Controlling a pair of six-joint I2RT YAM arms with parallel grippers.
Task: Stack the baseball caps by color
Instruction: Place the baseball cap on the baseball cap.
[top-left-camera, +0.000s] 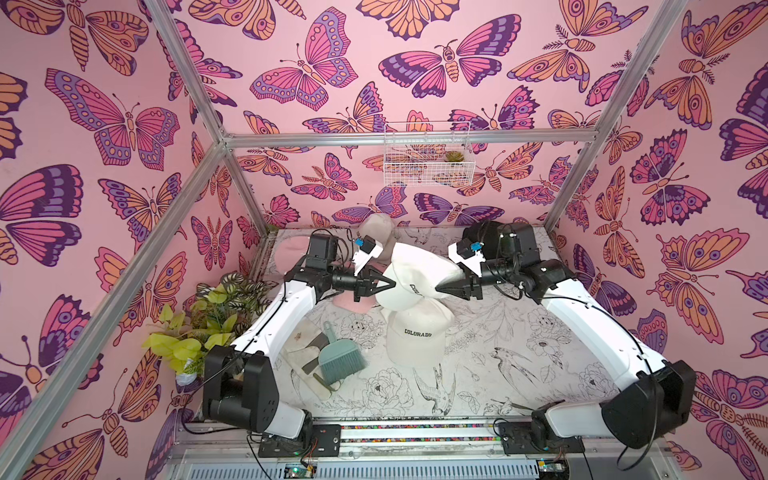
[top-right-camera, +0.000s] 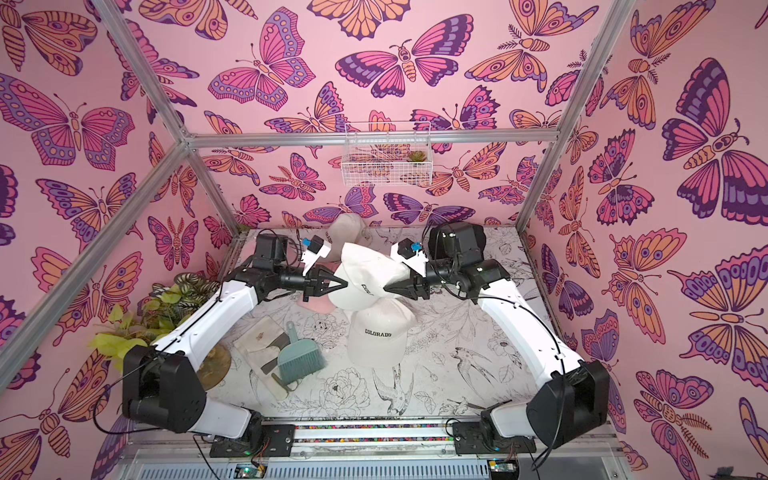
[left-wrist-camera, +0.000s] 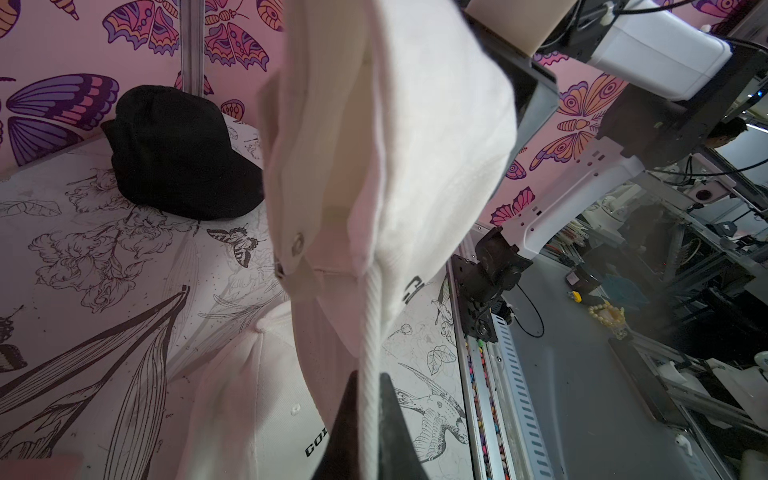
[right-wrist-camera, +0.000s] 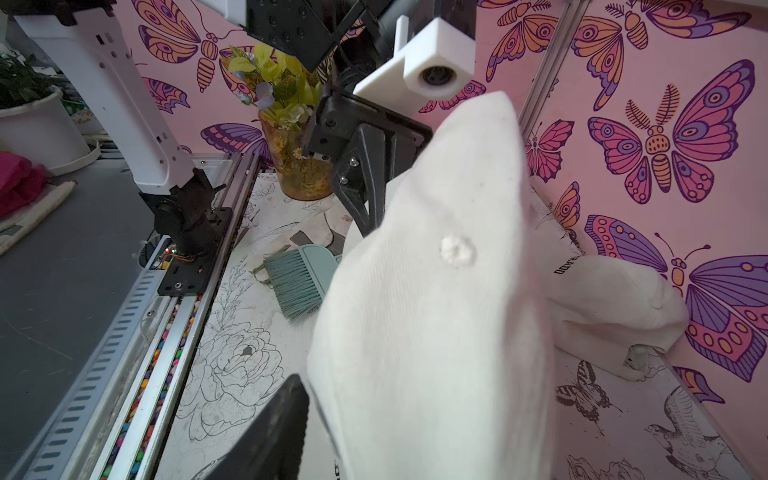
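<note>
The cream cap hangs crooked over the cap below with its edge toward my left gripper, so next I pinch the cream cap's top lower (top-left-camera: 438, 284) with my right gripper and turn it.
A cream "COLORADO" cap (top-left-camera: 415, 274) hangs in the air between both arms. My left gripper (top-left-camera: 392, 284) is shut on its brim edge, seen clamped between the fingertips in the left wrist view (left-wrist-camera: 369, 376). My right gripper (top-left-camera: 438, 289) is at the cap's crown (right-wrist-camera: 436, 311); one finger (right-wrist-camera: 282, 424) stands just off the fabric and the other is hidden behind it. A second cream cap (top-left-camera: 415, 336) lies on the table right below. A third cream cap (top-left-camera: 376, 228) rests at the back wall. A black cap (left-wrist-camera: 178, 153) sits at the back right. Pink caps (top-left-camera: 286, 253) lie behind the left arm.
A teal hand brush (top-left-camera: 338, 359) lies on a pale cloth (top-left-camera: 299, 349) at the front left. A leafy plant (top-left-camera: 208, 320) fills the left edge. A wire basket (top-left-camera: 426, 153) hangs on the back wall. The flower-printed table (top-left-camera: 519, 332) is ringed by walls and metal posts.
</note>
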